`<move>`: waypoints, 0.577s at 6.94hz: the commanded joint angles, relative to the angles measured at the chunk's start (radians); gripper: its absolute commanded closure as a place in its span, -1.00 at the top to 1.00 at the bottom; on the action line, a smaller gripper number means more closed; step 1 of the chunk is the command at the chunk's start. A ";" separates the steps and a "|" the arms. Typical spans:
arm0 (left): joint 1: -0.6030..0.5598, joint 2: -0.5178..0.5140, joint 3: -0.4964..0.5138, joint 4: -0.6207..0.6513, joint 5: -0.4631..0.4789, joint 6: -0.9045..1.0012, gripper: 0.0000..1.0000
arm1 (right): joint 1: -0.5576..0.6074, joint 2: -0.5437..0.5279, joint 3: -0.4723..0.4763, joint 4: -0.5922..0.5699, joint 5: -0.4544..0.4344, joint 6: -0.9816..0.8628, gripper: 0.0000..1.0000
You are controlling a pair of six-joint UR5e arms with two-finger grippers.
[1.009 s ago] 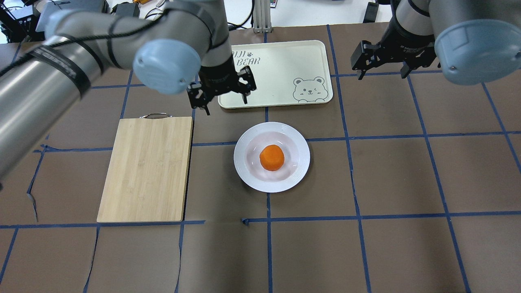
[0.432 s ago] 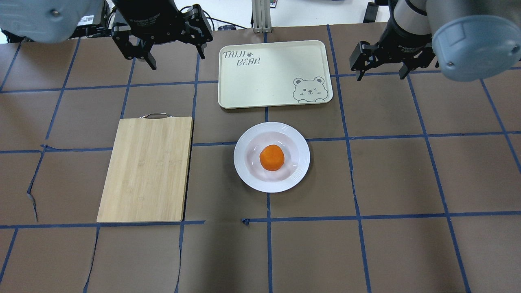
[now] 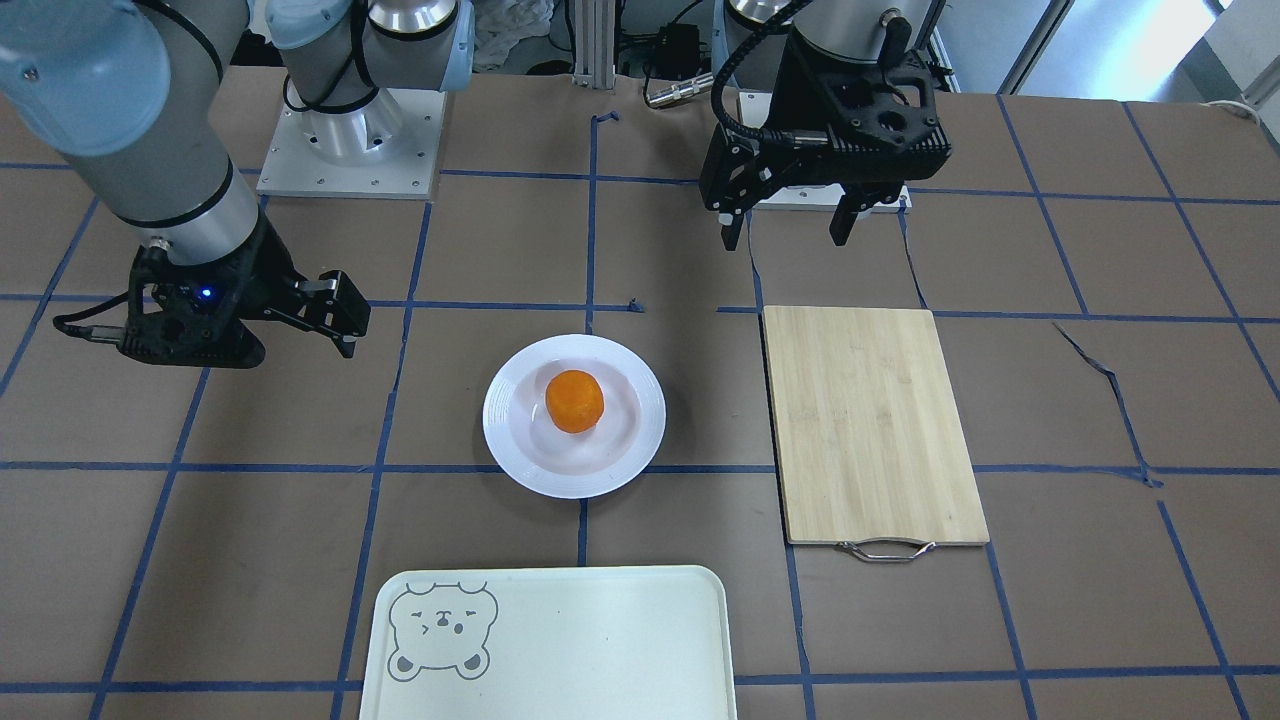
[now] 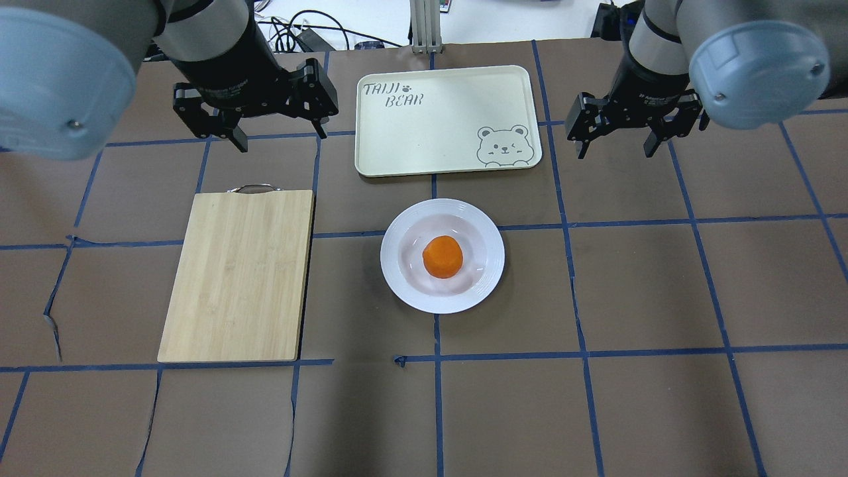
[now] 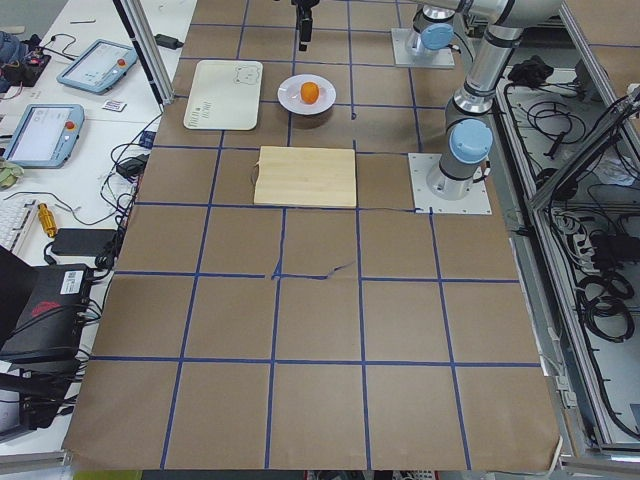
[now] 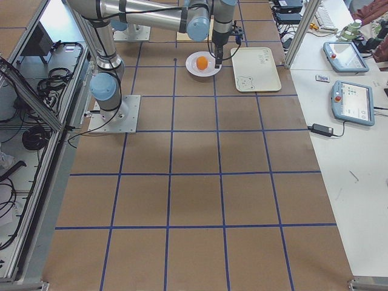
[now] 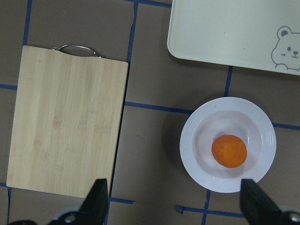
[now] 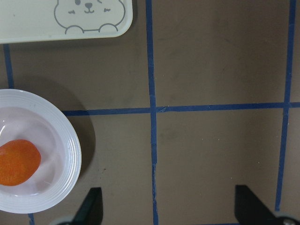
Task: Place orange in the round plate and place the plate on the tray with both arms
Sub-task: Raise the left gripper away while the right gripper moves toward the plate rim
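My right gripper needs to grip the rim [image 3: 491,408] [image 8: 76,157] of the round plate on the side facing that gripper, to lift the plate toward the tray.
The orange [image 4: 442,257] [image 3: 574,401] lies in the sunken centre of the round plate [image 4: 493,258] [image 3: 505,420], which rests on the table's middle. The cream tray [image 4: 444,119] [image 3: 580,640] lies just beyond the plate, and nothing is on it. My left gripper [image 4: 280,136] [image 3: 786,238] hangs open left of the tray, holding nothing. My right gripper [image 4: 616,150] hangs open right of the tray, also holding nothing. The left wrist view looks down on the orange [image 7: 229,151] and plate [image 7: 190,145]. The right wrist view catches the plate [image 8: 70,154] at its left edge.
A bamboo cutting board [image 4: 238,275] [image 3: 870,425] with a metal handle lies left of the plate. Blue tape lines grid the brown table cover. The arm bases [image 3: 350,150] stand at the robot's side of the table.
My left gripper left the tray's near left corner, swung away to the left, and now hangs left of the tray. My right gripper shifted slightly nearer. Plate and orange have not moved.
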 commanded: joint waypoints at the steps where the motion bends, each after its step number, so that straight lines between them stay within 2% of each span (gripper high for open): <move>1: 0.045 0.028 -0.025 0.024 0.028 0.110 1.00 | 0.004 0.052 0.011 0.005 0.015 0.000 1.00; 2: 0.058 0.029 -0.025 0.025 0.022 0.114 1.00 | 0.001 0.098 0.007 -0.042 0.139 -0.012 1.00; 3: 0.059 0.034 -0.031 0.025 0.023 0.105 1.00 | 0.002 0.106 0.017 -0.046 0.232 -0.010 1.00; 4: 0.058 0.039 -0.035 0.025 0.025 0.100 1.00 | 0.002 0.132 0.046 -0.119 0.308 -0.010 1.00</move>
